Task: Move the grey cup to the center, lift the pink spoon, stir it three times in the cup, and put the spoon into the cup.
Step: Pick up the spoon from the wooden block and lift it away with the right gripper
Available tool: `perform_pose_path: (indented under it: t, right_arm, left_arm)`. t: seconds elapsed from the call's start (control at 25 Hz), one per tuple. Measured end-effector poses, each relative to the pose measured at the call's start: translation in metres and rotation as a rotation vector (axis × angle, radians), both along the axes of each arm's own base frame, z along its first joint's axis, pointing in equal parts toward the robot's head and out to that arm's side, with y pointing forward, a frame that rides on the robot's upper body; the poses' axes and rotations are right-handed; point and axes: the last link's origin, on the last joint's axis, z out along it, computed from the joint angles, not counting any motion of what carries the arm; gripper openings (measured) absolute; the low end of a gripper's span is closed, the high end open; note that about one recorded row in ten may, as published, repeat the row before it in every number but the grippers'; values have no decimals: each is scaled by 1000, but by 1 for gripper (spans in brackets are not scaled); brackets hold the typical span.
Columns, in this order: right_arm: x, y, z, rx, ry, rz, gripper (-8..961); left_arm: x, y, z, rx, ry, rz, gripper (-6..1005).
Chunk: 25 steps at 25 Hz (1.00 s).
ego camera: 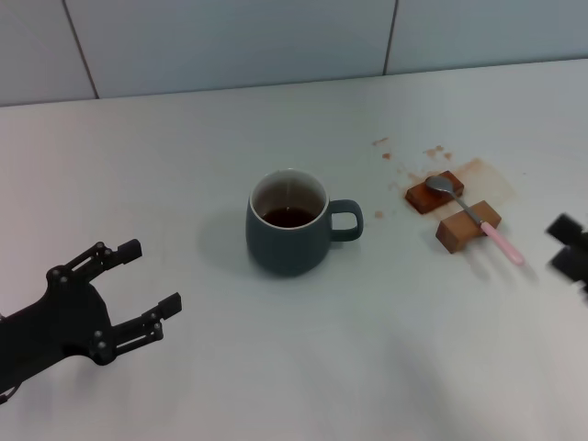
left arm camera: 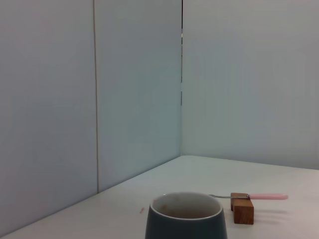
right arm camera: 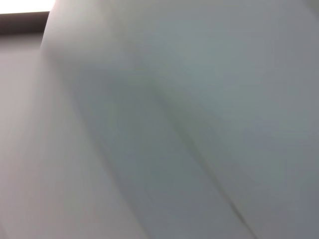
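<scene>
The pink spoon is next: my right gripper needs to move to it and close on its handle's loose end (ego camera: pixel 515 255), farthest from the silver bowl.
The grey cup (ego camera: pixel 290 223) stands upright mid-table with dark liquid inside and its handle pointing right; the left wrist view also shows the cup (left arm camera: pixel 185 219). To its right the pink spoon (ego camera: pixel 473 217) lies across two wooden blocks, silver bowl toward the back; in the left wrist view the spoon (left arm camera: pixel 259 196) rests on a block. My left gripper (ego camera: pixel 150 287) is open at the lower left, well apart from the cup, nothing between its fingers. Only a dark blurred part of my right gripper (ego camera: pixel 570 250) shows at the right edge, near the spoon's handle end.
Two brown wooden blocks (ego camera: pixel 434 193) (ego camera: pixel 468 227) hold the spoon. Brown stains (ego camera: pixel 478 170) and small specks mark the white table around them. A pale wall (ego camera: pixel 230 37) runs along the table's far edge. The right wrist view shows only blurred pale surfaces.
</scene>
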Motion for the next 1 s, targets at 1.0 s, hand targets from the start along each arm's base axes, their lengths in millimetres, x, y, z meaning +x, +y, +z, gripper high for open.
perform_pose_path:
  t: [1.0]
  right_arm:
    - [65, 21, -13, -424, 561, -772, 804]
  left_arm:
    - [-3, -3, 6, 40, -16, 14, 859]
